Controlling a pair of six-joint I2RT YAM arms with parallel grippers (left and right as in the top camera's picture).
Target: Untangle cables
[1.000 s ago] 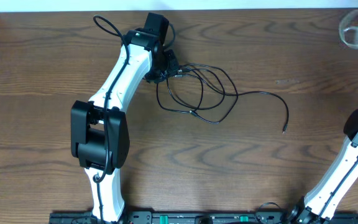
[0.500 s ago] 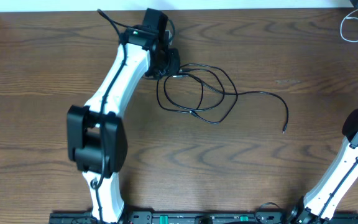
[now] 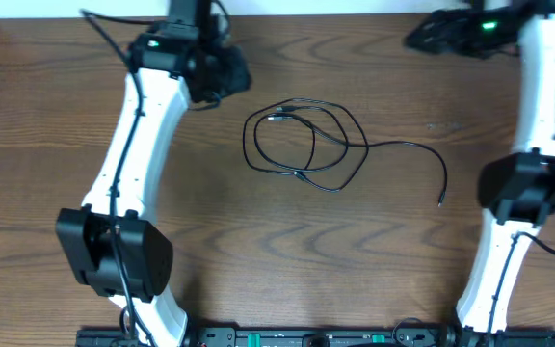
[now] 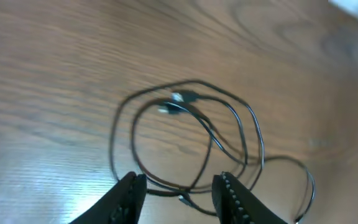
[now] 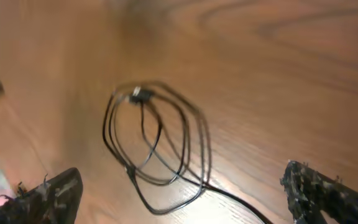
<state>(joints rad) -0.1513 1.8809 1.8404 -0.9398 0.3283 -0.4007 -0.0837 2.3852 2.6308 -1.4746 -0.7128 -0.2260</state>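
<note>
Next, my right gripper closes on the tail's strand inside the loops (image 3: 329,138) (image 5: 169,163) of the black cable, just before it runs out past them.
A thin black cable (image 3: 302,145) lies in loose overlapping loops at the middle of the wooden table (image 3: 46,125). Its tail (image 3: 441,178) runs out to the right, and two small plugs sit inside the loops. My left gripper (image 3: 231,73) hovers at the back left, apart from the cable. In the left wrist view it (image 4: 180,202) is open, with nothing between its fingers (image 4: 129,198) and the loops (image 4: 185,134) on the table beyond. My right gripper (image 3: 417,39) hangs at the back right. It (image 5: 188,196) stands wide open, behind the cable (image 5: 160,140) and off to its right.
The table's back edge (image 3: 355,8) meets a white strip. A black rail (image 3: 258,339) with both arm bases runs along the front edge. The right arm's white links (image 3: 538,106) stand over the right side of the table.
My left gripper has drawn away from the cable's plugs toward the back left, and its jaws have widened. The right arm has swung from the lower right to the back. The cable lies still.
</note>
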